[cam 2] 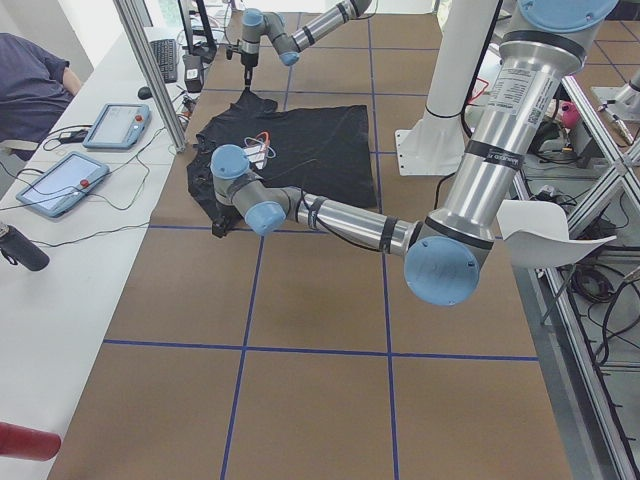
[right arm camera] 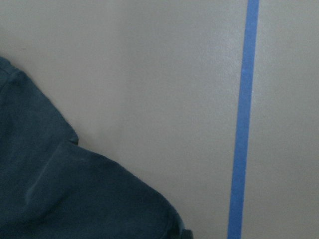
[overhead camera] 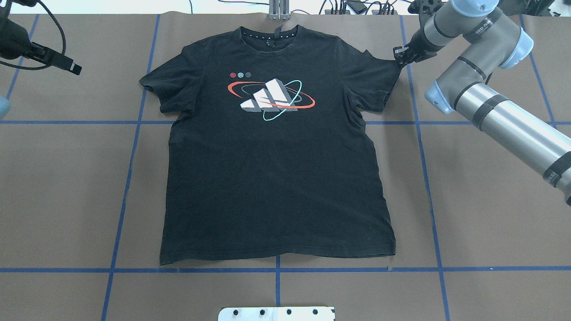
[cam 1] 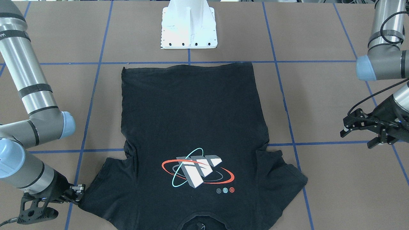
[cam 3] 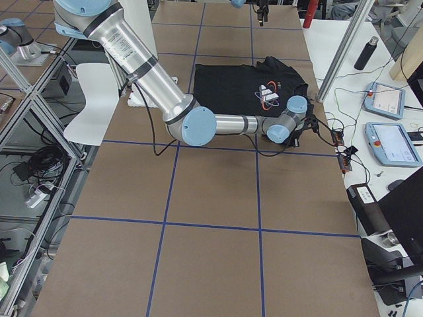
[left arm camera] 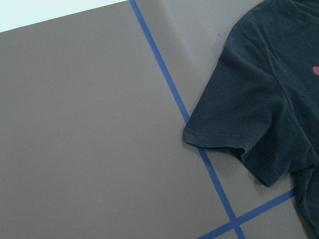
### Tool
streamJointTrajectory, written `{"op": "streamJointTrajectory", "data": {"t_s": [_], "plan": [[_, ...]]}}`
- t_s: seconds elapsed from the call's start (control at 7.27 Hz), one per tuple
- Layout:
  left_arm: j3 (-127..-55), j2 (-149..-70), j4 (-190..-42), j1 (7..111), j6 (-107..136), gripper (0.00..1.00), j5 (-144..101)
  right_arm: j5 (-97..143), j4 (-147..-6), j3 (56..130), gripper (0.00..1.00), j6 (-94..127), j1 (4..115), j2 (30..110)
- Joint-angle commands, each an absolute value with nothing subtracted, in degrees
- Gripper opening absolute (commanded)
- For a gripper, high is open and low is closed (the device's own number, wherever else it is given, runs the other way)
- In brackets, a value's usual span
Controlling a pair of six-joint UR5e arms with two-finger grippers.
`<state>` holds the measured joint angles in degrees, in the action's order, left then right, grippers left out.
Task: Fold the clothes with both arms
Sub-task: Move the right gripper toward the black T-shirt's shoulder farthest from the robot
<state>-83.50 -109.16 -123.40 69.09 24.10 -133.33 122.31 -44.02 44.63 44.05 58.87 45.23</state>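
Note:
Next, I release the sleeve corner from my right gripper on the logo's cyan ring (cam 1: 183, 186), beside the white-grey blocks.
The black T-shirt (overhead camera: 276, 178) lies flat and logo-up on the brown table, its collar at the far edge away from the robot's base. Its logo (cam 1: 196, 171) shows white-grey blocks ringed in red and cyan. My right gripper (overhead camera: 399, 58) is low at the outer corner of the shirt's sleeve (cam 1: 105, 185), fingertips close together on the cloth edge; the right wrist view shows only that sleeve (right arm camera: 60, 199) and bare table. My left gripper (cam 1: 356, 135) hovers open and empty beyond the opposite sleeve (left arm camera: 249, 114), well apart from it.
The white base pedestal (cam 1: 189, 28) stands just past the shirt's hem. Blue tape lines (overhead camera: 129, 169) grid the table. A side bench beyond the collar end holds tablets (cam 2: 55, 180) and cables, with a seated person (cam 2: 30, 80) there.

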Motion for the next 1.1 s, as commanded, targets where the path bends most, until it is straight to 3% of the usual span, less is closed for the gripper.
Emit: {"op": "streamJointTrajectory", "data": {"t_s": [0.0,0.41,0.96], "plan": [[-83.5,-109.2,-123.4,69.1,24.1,1.0,-133.3,122.7,-44.9,47.3,0.0,47.2,59.2,44.3],[-83.4,-109.2,-123.4,69.1,24.2,1.0,-133.3,122.0,-53.6,54.8,0.0,57.5,55.4,41.5],[-83.4,-109.1,-123.4,69.1,24.1,1.0,-133.3,111.1,-64.5,53.8,0.0,65.2,47.2,32.2]]}}
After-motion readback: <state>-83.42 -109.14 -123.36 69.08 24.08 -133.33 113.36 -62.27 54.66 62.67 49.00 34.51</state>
